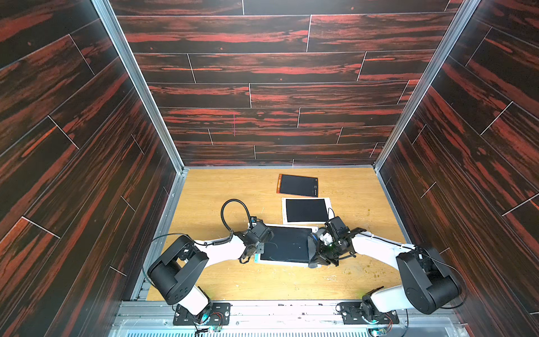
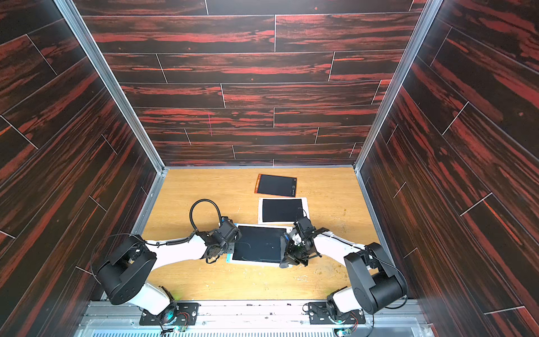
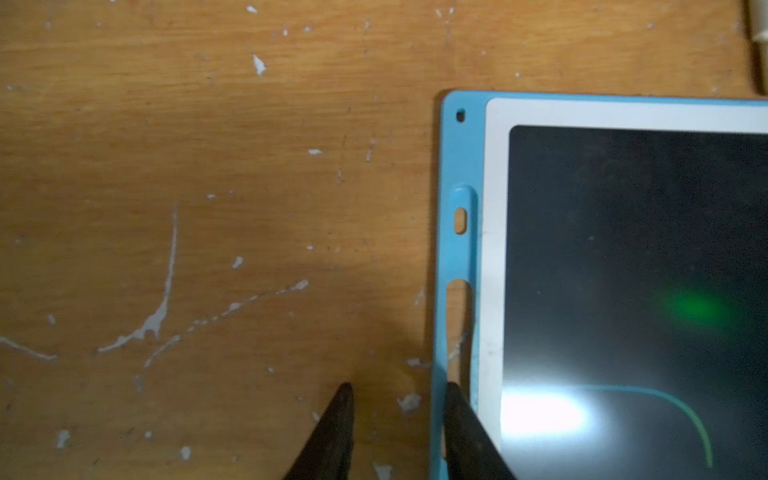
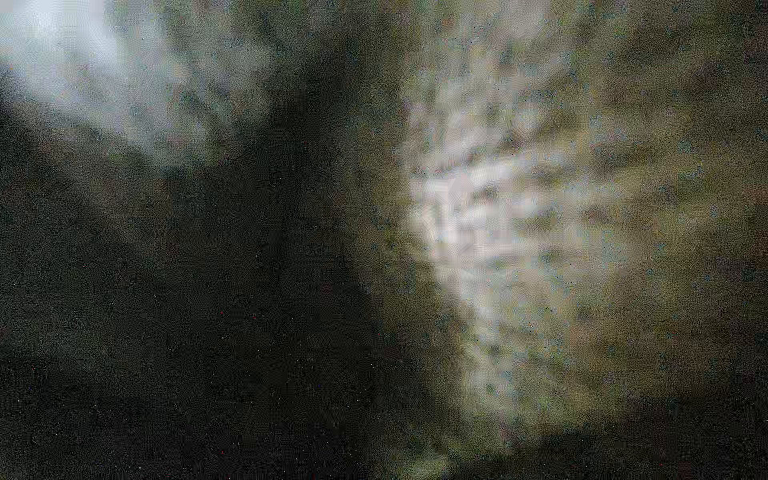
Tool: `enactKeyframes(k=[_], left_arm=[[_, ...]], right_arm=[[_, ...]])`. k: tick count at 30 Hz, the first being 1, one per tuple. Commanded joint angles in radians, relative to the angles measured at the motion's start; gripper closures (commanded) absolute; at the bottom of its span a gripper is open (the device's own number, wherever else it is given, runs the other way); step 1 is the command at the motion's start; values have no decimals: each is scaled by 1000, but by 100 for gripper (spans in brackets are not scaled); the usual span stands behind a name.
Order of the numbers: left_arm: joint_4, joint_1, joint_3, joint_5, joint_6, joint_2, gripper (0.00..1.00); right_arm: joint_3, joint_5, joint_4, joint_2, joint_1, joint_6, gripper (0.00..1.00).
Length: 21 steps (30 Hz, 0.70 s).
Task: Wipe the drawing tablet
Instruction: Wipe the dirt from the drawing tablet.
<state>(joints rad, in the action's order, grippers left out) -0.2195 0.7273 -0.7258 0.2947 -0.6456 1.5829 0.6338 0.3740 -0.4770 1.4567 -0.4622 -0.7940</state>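
The robot's right gripper needs to release the grey cloth on the bare wood [image 1: 359, 222] between the white-framed tablet and the side wall.
The drawing tablet [image 1: 287, 245] [image 2: 258, 243], a dark screen in a white and blue frame, lies flat at the front middle of the wooden table. A thin green line [image 3: 681, 409] is drawn on its screen [image 3: 623, 249]. My left gripper [image 1: 258, 248] [image 3: 399, 386] is at the tablet's left edge, open, one finger on the table and the other over the blue frame's slot. My right gripper [image 1: 318, 251] is at the tablet's right end, shut on a grey cloth [image 1: 311, 248] [image 2: 283, 248] that lies against the screen. That cloth [image 4: 478, 208] fills the right wrist view as a blur.
Behind the tablet lie a white-framed tablet [image 1: 306, 210] and, farther back, an orange-framed one [image 1: 298, 185]. Dark wood-pattern walls [image 1: 87, 175] enclose the table on three sides. Small scuffs and chips [image 1: 370, 268] dot the table at the right.
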Motion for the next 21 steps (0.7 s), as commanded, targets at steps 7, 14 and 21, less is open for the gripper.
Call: enactKeyframes(k=[7,14,21], left_arm=[[-61,-8,16,-8,9,5,63],[-99,-11,-38,21,27,35,62],[-201,-12,-127,107,79,90,61]], right_arm=[[-22,-270,-240,39,22,-52,100],[10,-277,-261,35,22,-24,100],[41,-305,-295,42,22,-10,100]])
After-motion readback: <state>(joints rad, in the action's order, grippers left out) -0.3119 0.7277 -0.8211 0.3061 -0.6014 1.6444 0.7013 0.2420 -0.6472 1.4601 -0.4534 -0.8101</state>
